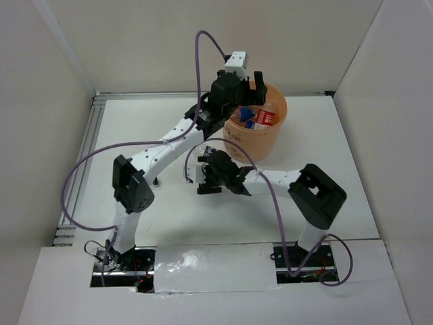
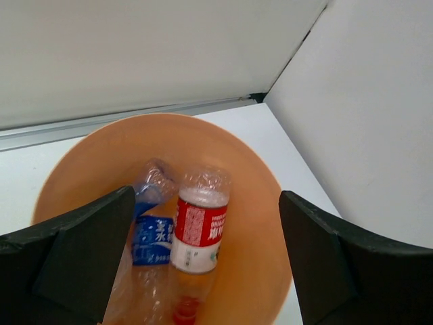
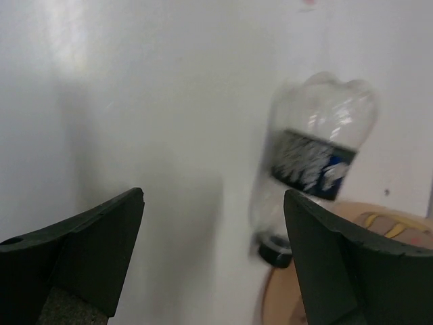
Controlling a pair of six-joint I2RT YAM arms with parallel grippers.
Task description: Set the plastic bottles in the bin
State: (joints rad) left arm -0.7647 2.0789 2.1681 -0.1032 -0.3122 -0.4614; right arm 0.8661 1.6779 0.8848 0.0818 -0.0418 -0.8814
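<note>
Next, I close my right gripper on the bottom end (image 1: 202, 151) (image 3: 327, 112) of the clear bottle with the black-white label, which lies next to the bin.
The peach-orange bin (image 1: 260, 139) stands at the back centre of the table. It holds a red-label bottle (image 2: 198, 227), a blue-label bottle (image 2: 152, 237) and at least one more clear one; they also show in the top view (image 1: 266, 117). My left gripper (image 1: 249, 93) hangs open and empty above the bin's mouth (image 2: 206, 196). My right gripper (image 1: 203, 177) is open and empty low over the table (image 3: 214, 195). A clear bottle with a black-white label (image 3: 311, 162) lies ahead and to the right of it, cap toward me, next to the bin's base (image 3: 338, 284).
White walls close the table at the back and both sides. A metal rail (image 1: 84, 156) runs along the left edge. Purple cables (image 1: 203, 47) loop over both arms. The bin's rim (image 2: 264, 176) sits near the back right corner.
</note>
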